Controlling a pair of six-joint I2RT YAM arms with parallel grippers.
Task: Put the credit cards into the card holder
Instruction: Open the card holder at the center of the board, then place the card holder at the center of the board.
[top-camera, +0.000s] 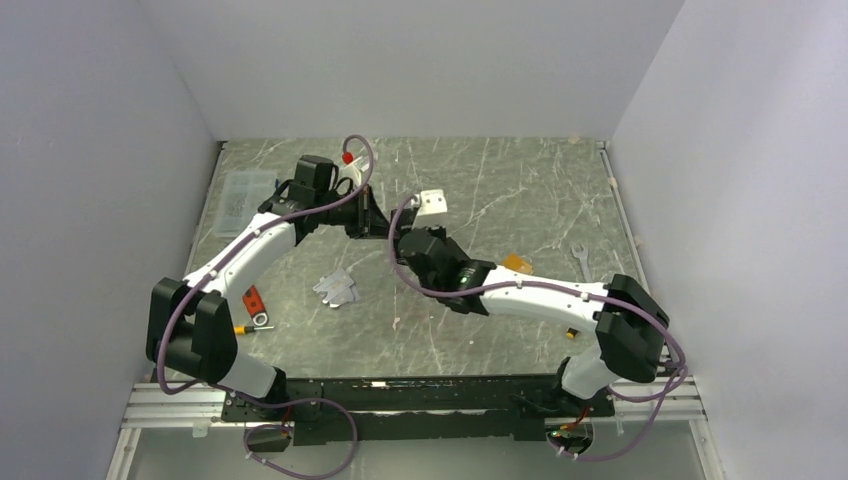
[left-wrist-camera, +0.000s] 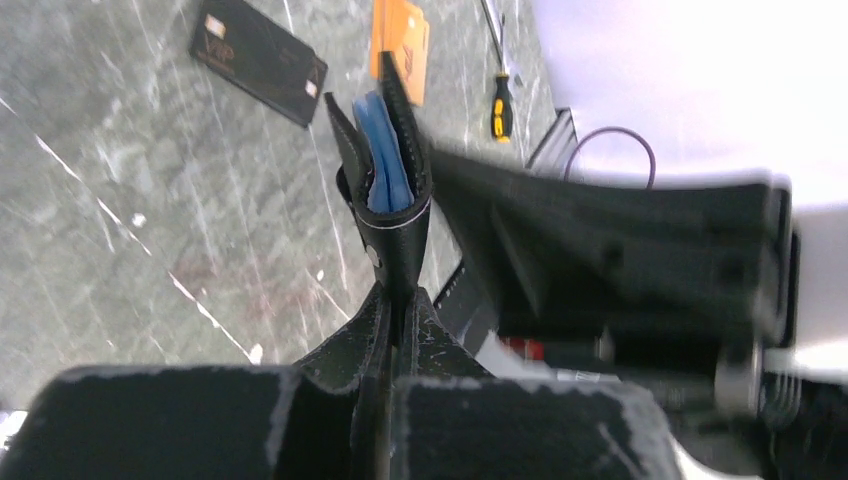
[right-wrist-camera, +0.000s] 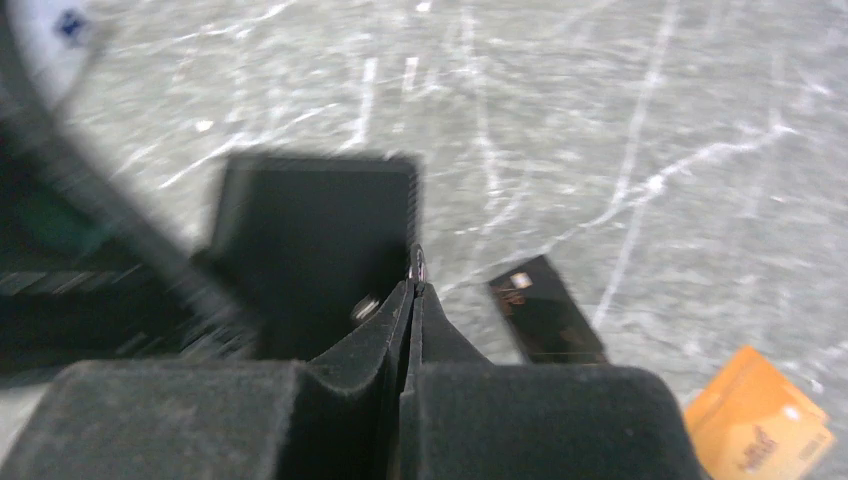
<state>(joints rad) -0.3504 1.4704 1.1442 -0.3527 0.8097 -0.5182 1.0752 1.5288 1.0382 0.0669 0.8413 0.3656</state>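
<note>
The robot's left gripper needs to release the black card holder on the bare table (top-camera: 431, 305) (left-wrist-camera: 290, 225) between the light grey gloves and the orange card.
My left gripper (left-wrist-camera: 400, 297) is shut on the lower edge of the black card holder (left-wrist-camera: 397, 225) and holds it upright and edge-on above the table. Its bluish pockets (left-wrist-camera: 385, 170) gape slightly at the top. My right gripper (right-wrist-camera: 413, 287) is shut on a thin edge of the card holder (right-wrist-camera: 310, 240), where a metal snap (right-wrist-camera: 417, 264) shows at the fingertips. One black credit card (right-wrist-camera: 545, 310) and an orange one (right-wrist-camera: 760, 420) lie flat on the table beyond. In the top view both grippers meet mid-table, left (top-camera: 365, 215) and right (top-camera: 400, 243), with the orange card (top-camera: 517, 263) to their right.
A clear box of screws (top-camera: 240, 200) stands at the far left. A pair of pale gloves (top-camera: 337, 288) lies in front of the left arm. A wrench (top-camera: 580, 260) and a yellow-handled screwdriver (left-wrist-camera: 500, 105) lie to the right, and small tools (top-camera: 255, 310) near the left arm.
</note>
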